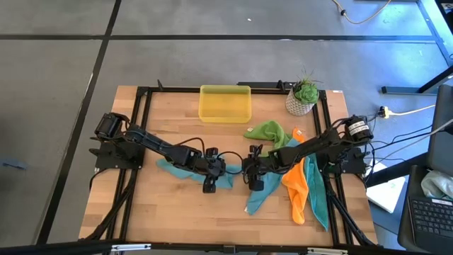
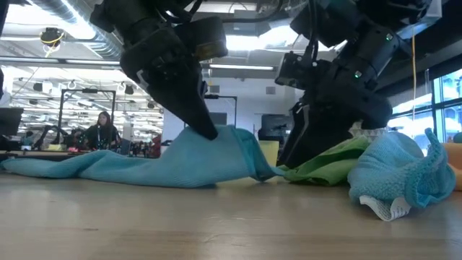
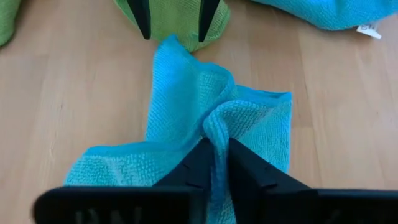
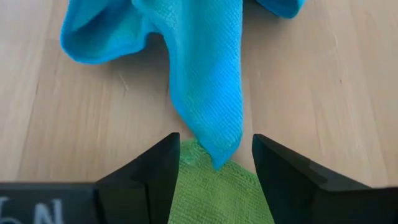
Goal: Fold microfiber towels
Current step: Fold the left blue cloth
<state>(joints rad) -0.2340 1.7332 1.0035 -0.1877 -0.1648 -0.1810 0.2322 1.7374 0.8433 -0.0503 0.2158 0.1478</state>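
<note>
A raised fold in my left gripper's pinch keeps the teal towel bunched, so the gripper should open and take the towel's near corner (image 3: pixel 285 101) to spread it.
A teal towel (image 1: pixel 172 167) lies crumpled on the table's middle; it also shows in the left wrist view (image 3: pixel 186 93) and the low view (image 2: pixel 137 167). My left gripper (image 1: pixel 210 172) is shut on it. My right gripper (image 1: pixel 253 172) is open. Its fingers stand on either side of that towel's pointed corner (image 4: pixel 217 152), which lies over a lime green towel's edge (image 4: pixel 214 193). The rest of the green towel (image 1: pixel 269 132) lies farther back. A second teal towel (image 1: pixel 258 198), an orange towel (image 1: pixel 294 188) and a third teal towel (image 1: pixel 318 202) lie heaped at the right. My left gripper pinches a raised fold (image 3: pixel 217 127) of the teal towel between its two fingers, near the towel's right end. The fingers slant down from the table's left (image 2: pixel 191 101). The cloth rises to a ridge at the fingers, and the rest lies slack on the table.
A yellow translucent tray (image 1: pixel 225 103) stands at the table's far middle. A small potted plant (image 1: pixel 304 96) stands at the far right corner. Bare wood shows along the near edge (image 1: pixel 191 212). A person sits in the room behind (image 2: pixel 101 130).
</note>
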